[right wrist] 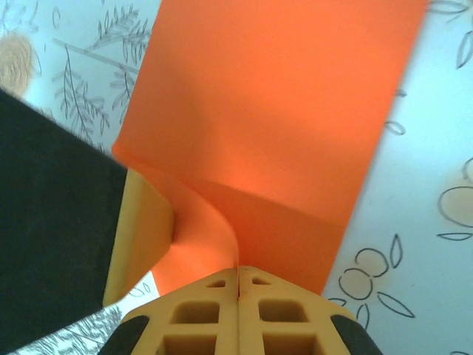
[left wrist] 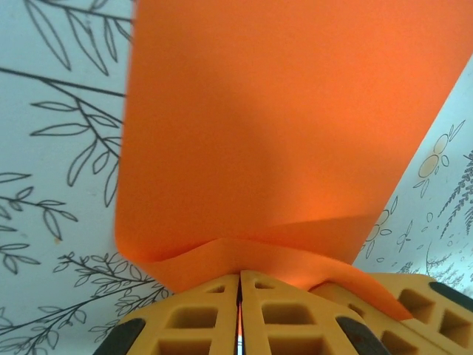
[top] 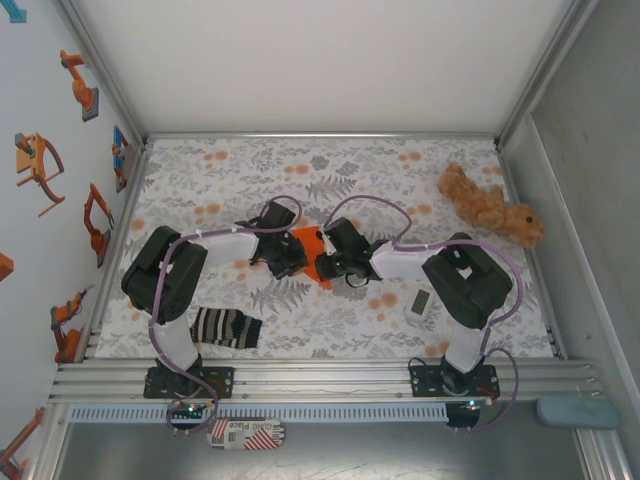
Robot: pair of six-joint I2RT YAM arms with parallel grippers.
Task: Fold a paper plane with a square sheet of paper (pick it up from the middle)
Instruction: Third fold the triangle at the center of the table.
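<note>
My right gripper needs to open, let the paper's flap lie flat and take the paper's near end (top: 326, 285), because the paper curls in an S-bend beside my left gripper.
The oblong sheet of paper (top: 308, 238) is bright orange and lies on the floral table at its centre, between the two wrists, its near end lifted. My left gripper (top: 296, 256) is shut on its near edge; in the left wrist view the yellow fingertips (left wrist: 239, 275) pinch the paper (left wrist: 281, 126), which bulges upward just past them. My right gripper (top: 324, 262) is shut on the same sheet; in the right wrist view its tips (right wrist: 238, 270) clamp the paper (right wrist: 281, 111), which curls in an S-bend towards the left gripper's yellow finger (right wrist: 140, 237). The two grippers almost touch.
A brown plush toy (top: 490, 205) lies at the back right. A striped black-and-white sock (top: 225, 327) lies by the left arm's base. A small white device (top: 421, 303) sits near the right arm. Metal frame walls bound the floral tablecloth (top: 220, 170).
</note>
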